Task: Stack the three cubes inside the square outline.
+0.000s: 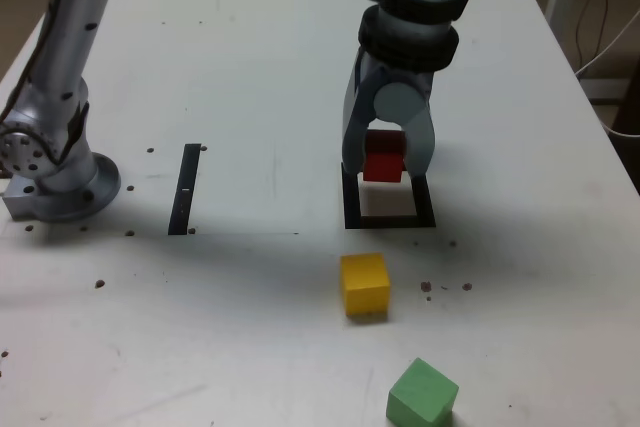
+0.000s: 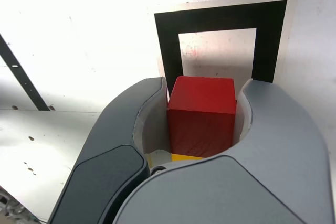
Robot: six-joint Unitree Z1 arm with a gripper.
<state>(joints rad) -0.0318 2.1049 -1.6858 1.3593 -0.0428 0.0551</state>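
The red cube, now held above the inside of the outline, will be let go by my gripper on the white centre of the square outline [image 1: 385, 189] [image 2: 219, 60], just behind the yellow cube.
My gripper [image 1: 385, 169] is shut on the red cube [image 1: 383, 157], holding it above the inside of the square outline [image 1: 388, 219]. In the wrist view the red cube [image 2: 202, 115] sits clamped between both grey fingers [image 2: 142, 124], with the square outline [image 2: 218, 22] and its white centre just beyond it. The red cube is not touching the table. The yellow cube [image 1: 364, 284] rests on the table just in front of the outline. The green cube [image 1: 422, 394] lies at the front edge, turned at an angle.
A narrow black strip [image 1: 185, 189] lies on the white table toward the exterior view's left. The arm's base [image 1: 55, 177] stands at the left edge. Small dark specks [image 1: 445, 287] dot the tabletop near the cubes.
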